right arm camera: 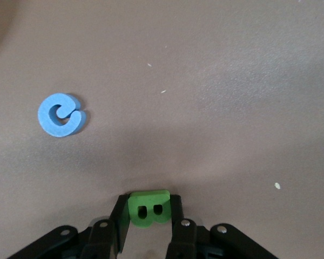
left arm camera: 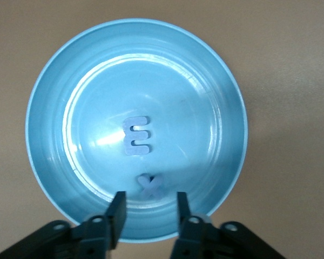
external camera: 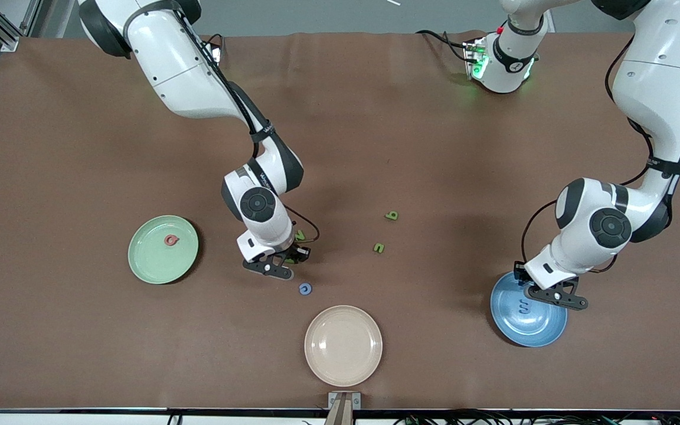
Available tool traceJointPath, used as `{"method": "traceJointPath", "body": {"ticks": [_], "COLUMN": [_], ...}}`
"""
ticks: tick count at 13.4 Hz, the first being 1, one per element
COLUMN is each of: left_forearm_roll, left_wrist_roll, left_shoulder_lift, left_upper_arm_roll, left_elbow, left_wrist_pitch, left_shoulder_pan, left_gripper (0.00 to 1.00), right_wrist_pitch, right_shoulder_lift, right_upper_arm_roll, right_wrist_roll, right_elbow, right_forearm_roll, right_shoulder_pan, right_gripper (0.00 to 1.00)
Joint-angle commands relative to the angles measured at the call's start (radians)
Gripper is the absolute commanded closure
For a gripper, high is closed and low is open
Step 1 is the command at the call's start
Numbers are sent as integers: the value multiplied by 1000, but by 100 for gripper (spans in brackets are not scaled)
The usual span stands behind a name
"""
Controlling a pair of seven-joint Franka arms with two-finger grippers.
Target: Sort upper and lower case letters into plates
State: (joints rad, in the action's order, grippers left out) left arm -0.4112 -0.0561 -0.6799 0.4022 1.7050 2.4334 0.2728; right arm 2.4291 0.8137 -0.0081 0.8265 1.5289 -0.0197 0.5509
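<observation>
The robot's right gripper needs to release the green B in the mint green plate (external camera: 163, 247), next to the pink Q.
My right gripper (external camera: 284, 262) is shut on the green B (right arm camera: 148, 209), low over the brown table; its fingers (right arm camera: 119, 216) press the letter's two sides. The blue G (right arm camera: 61, 115) lies flat close by, nearer to the front camera (external camera: 305, 288). The green Z (external camera: 300, 235) lies beside the right hand. The green b (external camera: 392, 215) and green s (external camera: 379, 248) lie mid-table. The pink Q (external camera: 171, 240) lies in the mint green plate (external camera: 139, 260). My left gripper (left arm camera: 149, 210) is open and empty over the blue plate (left arm camera: 43, 81), which holds the blue m (left arm camera: 136, 136) and blue x (left arm camera: 150, 186).
A cream-beige plate (external camera: 343, 345) stands empty near the table's front edge, nearer to the front camera than the G. The blue plate (external camera: 555, 330) is at the left arm's end, the mint plate at the right arm's end.
</observation>
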Motion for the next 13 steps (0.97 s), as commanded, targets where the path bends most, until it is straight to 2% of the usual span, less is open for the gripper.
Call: {"method": "traceJointPath", "body": {"ticks": [1, 3, 4, 7, 10, 13], "left_forearm_roll": [-6, -5, -5, -6, -15, -18], "left_wrist_roll": [-2, -88, -161, -423, -641, -821], "left_shoulder_lift": [13, 36, 45, 45, 39, 19], "left_upper_arm_roll": [12, 27, 58, 164, 173, 172], "left_elbow": [-12, 1, 1, 8, 41, 45], "left_wrist_pitch": [-14, -49, -84, -180, -180, -177], "left_shoulder_pan": [0, -12, -27, -56, -160, -268], "left_gripper": [0, 0, 0, 1, 1, 3], "right_wrist_pitch": [-37, -132, -174, -182, -164, -81], "right_shoulder_lift": [-21, -74, -100, -223, -297, -332], "right_upper_arm_roll": [4, 14, 17, 30, 30, 28], "right_wrist_roll": [-38, -180, -257, -529, -766, -901], "right_elbow": [-7, 4, 16, 158, 279, 397], "right_forearm_roll": [-20, -3, -2, -2, -2, -2], "right_shoulder_pan": [-50, -130, -172, -317, -448, -522], "right_gripper": [100, 100, 100, 100, 100, 100]}}
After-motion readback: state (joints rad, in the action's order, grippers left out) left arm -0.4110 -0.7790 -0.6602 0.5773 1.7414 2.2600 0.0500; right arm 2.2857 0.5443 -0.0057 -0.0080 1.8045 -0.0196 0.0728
